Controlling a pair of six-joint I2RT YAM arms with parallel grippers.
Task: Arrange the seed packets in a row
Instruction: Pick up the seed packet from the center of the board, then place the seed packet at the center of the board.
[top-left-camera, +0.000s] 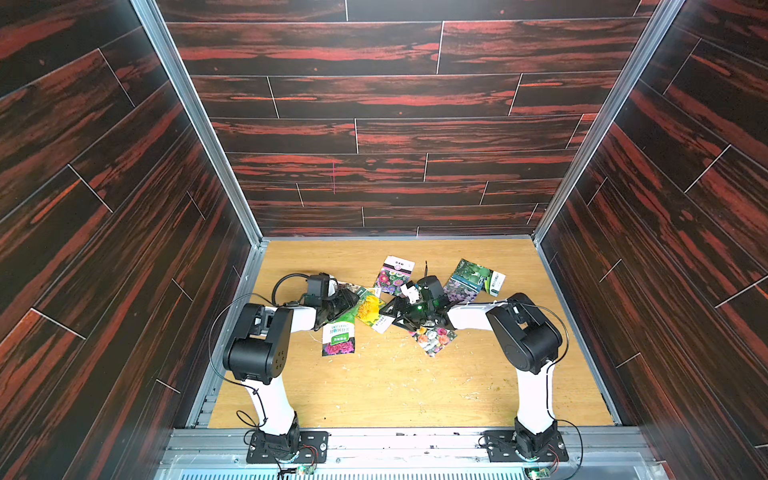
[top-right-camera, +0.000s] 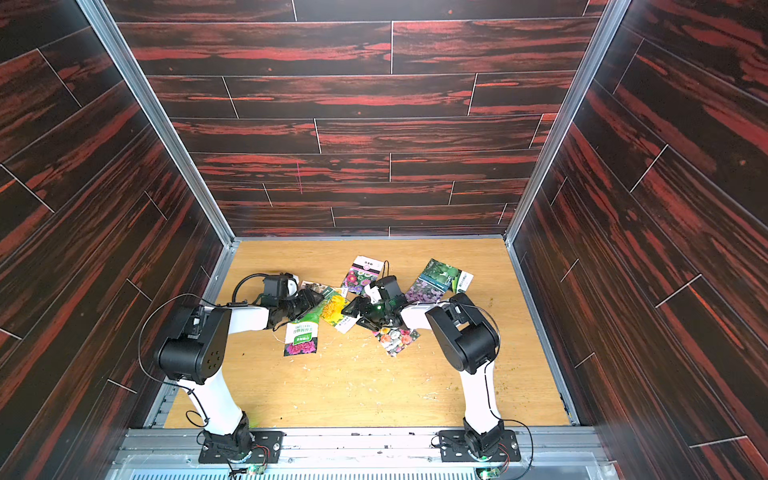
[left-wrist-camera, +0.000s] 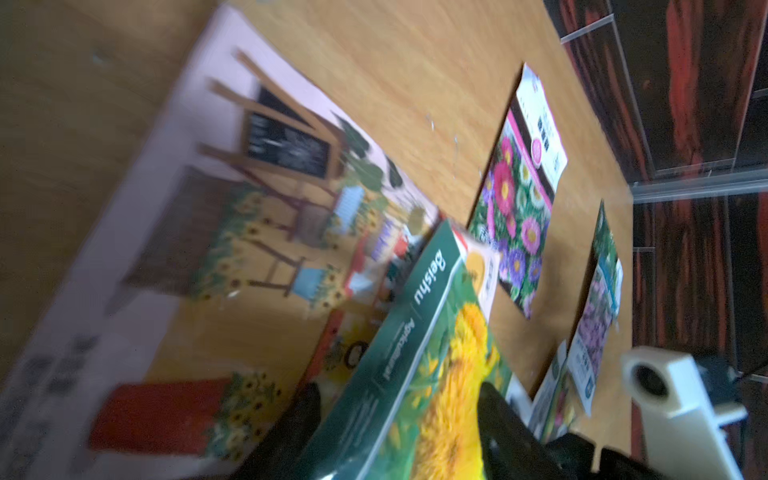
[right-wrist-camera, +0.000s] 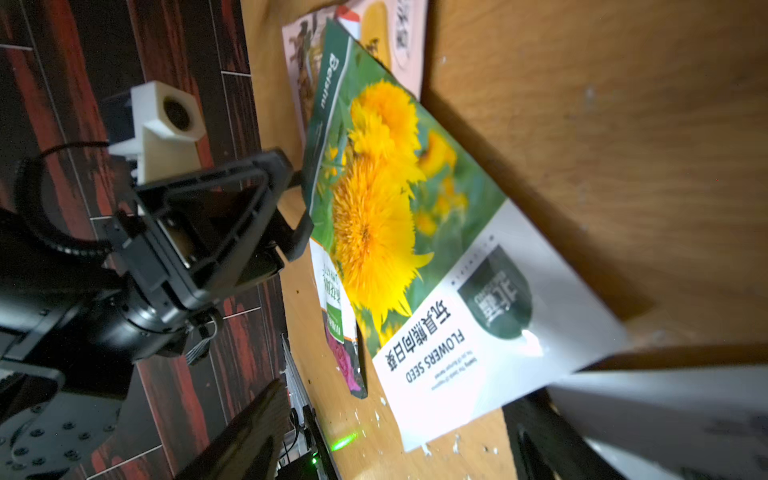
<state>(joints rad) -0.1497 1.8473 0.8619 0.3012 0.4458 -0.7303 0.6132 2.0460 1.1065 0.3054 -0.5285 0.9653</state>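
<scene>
The near corner of the sunflower packet's white end (top-left-camera: 383, 327) (right-wrist-camera: 413, 425), across from the packet's dark green logo, will be gripped by my right gripper.
Several seed packets lie clustered mid-table. The sunflower packet (top-left-camera: 370, 309) (right-wrist-camera: 382, 216) overlaps a cartoon-shop packet (left-wrist-camera: 208, 249). My left gripper (top-left-camera: 357, 299) (left-wrist-camera: 395, 428) is half closed, a finger on each side of the sunflower packet's (left-wrist-camera: 436, 353) green edge, which is tipped up. From the opposite side my right gripper (top-left-camera: 386, 309) (right-wrist-camera: 395, 436) is open wide around the packet's white end. An aster packet (top-left-camera: 395, 276) and a leaf-and-purple-flower packet (top-left-camera: 473, 280) lie behind. In front lie a rose packet (top-left-camera: 338, 338) and a mixed-flower packet (top-left-camera: 434, 338), the latter partly under my right gripper.
The wooden table (top-left-camera: 395, 395) is strewn with white flecks. Dark red plank walls close in the left, back and right sides. An aluminium rail (top-left-camera: 395, 438) carrying both arm bases runs along the front. The two grippers are close together, facing each other.
</scene>
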